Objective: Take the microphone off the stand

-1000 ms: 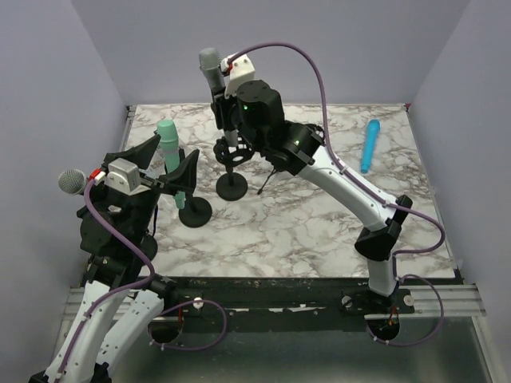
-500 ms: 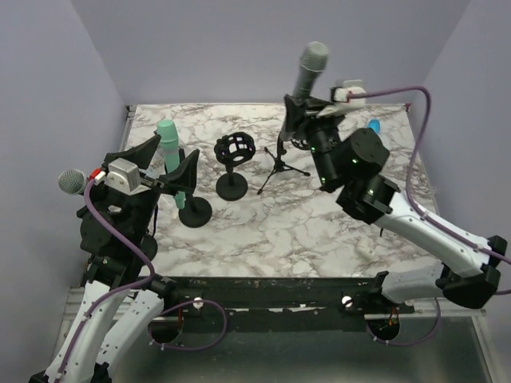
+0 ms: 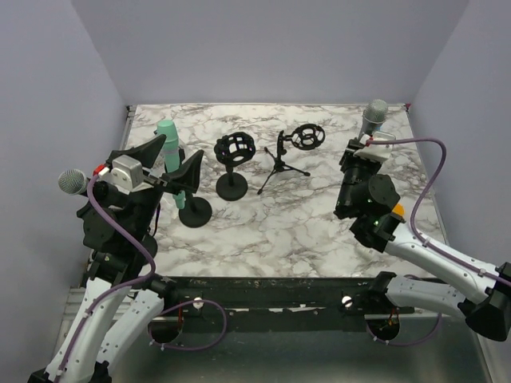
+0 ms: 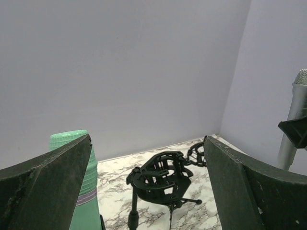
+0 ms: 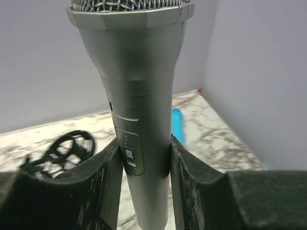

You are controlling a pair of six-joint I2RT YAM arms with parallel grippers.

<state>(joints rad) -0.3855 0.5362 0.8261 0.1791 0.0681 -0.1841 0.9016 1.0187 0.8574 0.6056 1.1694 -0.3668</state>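
Observation:
I should set the grey microphone down with my right gripper on the marble (image 3: 351, 143) next to the blue microphone, on its tripod-stand side.
My right gripper (image 3: 361, 153) is shut on a grey microphone (image 3: 373, 117) and holds it upright over the right side of the table, away from every stand. In the right wrist view the fingers (image 5: 103, 177) clamp its body (image 5: 139, 96) by the switch. The black shock-mount stand (image 3: 233, 152) in the middle has nothing in it. A green microphone (image 3: 167, 137) sits in a round-base stand (image 3: 194, 211) at the left. My left gripper (image 3: 169, 163) is open and empty beside it; the green microphone (image 4: 76, 191) shows just past the left finger (image 4: 48, 187).
A small tripod stand (image 3: 279, 163) with a ring mount (image 3: 306, 136) stands behind the middle. A blue microphone (image 5: 177, 125) lies on the marble past my right gripper. A grey mesh head (image 3: 72, 182) sticks out by the left wrist. Walls close in on three sides.
My right arm has carried the grey microphone from the middle stand up and across to the right, then lower, leaving that stand bare. The left arm has barely moved.

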